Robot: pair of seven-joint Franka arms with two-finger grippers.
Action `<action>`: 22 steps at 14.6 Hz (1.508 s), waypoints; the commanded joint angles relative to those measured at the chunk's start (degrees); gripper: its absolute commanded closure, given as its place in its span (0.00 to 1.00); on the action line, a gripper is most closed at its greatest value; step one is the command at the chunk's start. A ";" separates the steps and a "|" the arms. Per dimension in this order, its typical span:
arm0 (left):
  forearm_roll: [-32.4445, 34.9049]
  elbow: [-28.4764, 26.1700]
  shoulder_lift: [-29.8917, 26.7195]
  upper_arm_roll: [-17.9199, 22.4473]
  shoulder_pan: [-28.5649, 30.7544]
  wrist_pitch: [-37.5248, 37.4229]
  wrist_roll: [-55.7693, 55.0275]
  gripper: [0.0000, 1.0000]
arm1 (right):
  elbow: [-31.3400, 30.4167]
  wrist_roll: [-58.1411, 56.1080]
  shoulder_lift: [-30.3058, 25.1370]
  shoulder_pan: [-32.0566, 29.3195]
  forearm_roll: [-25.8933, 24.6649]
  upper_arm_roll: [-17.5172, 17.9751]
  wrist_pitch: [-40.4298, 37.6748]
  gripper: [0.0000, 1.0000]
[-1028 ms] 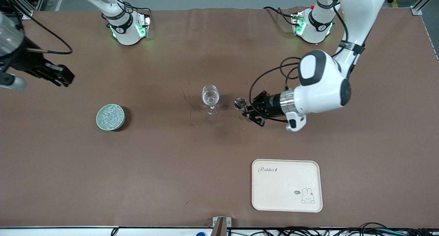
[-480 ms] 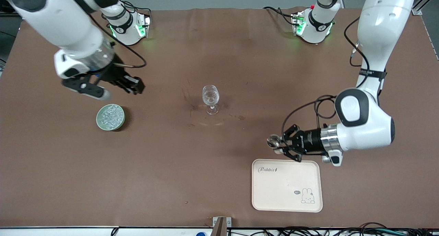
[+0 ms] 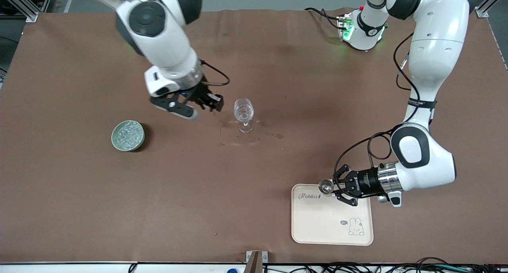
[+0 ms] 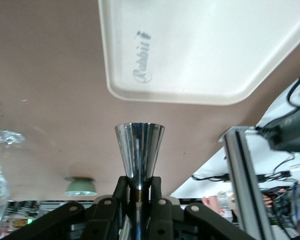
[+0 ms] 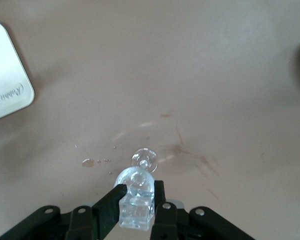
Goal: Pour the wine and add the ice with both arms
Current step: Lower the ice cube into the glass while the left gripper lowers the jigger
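Observation:
Next, I set the metal measuring cup on the cream tray (image 3: 341, 210) between the lettering and bunny drawing with my left gripper.
A clear stemmed wine glass (image 3: 243, 113) stands upright mid-table; whether it holds wine I cannot tell. My right gripper (image 3: 216, 103) hangs just beside its bowl, shut on a clear cube of ice (image 5: 136, 207); in the right wrist view the glass (image 5: 141, 170) lies just ahead of the right gripper's fingertips (image 5: 138, 192). More ice fills a green bowl (image 3: 127, 135) toward the right arm's end. Over the corner of the cream tray (image 3: 317, 221), my left gripper (image 3: 335, 187) is shut on the stem of a shiny metal measuring cup (image 3: 326, 187), held level. The left wrist view shows the cup (image 4: 139, 150) in the left gripper (image 4: 139, 182).
Small wet spots (image 3: 279, 136) mark the brown table cover beside the glass. The tray (image 4: 205, 50) is bare and lies near the table's front edge. The green bowl (image 4: 80, 186) shows small in the left wrist view.
The right arm swept from its end of the table, past the ice bowl, to beside the glass. The left arm carried the metal cup from beside the glass to over the tray.

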 commanded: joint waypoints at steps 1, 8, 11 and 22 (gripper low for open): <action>-4.27 3.99 4.62 2.18 -1.08 1.72 0.77 0.99 | 0.18 4.40 2.93 2.98 -2.77 0.36 0.55 0.99; -13.23 5.05 9.29 2.45 -0.73 7.44 7.88 0.99 | -2.63 6.87 6.01 5.81 -4.44 0.36 2.91 0.99; -15.88 4.61 9.38 3.06 -0.38 7.44 8.15 0.99 | -3.34 6.87 6.71 5.98 -4.53 0.36 4.49 0.98; -26.60 3.73 11.84 7.02 0.94 2.08 19.93 0.99 | -3.34 6.96 9.00 7.48 -6.03 0.36 5.11 0.94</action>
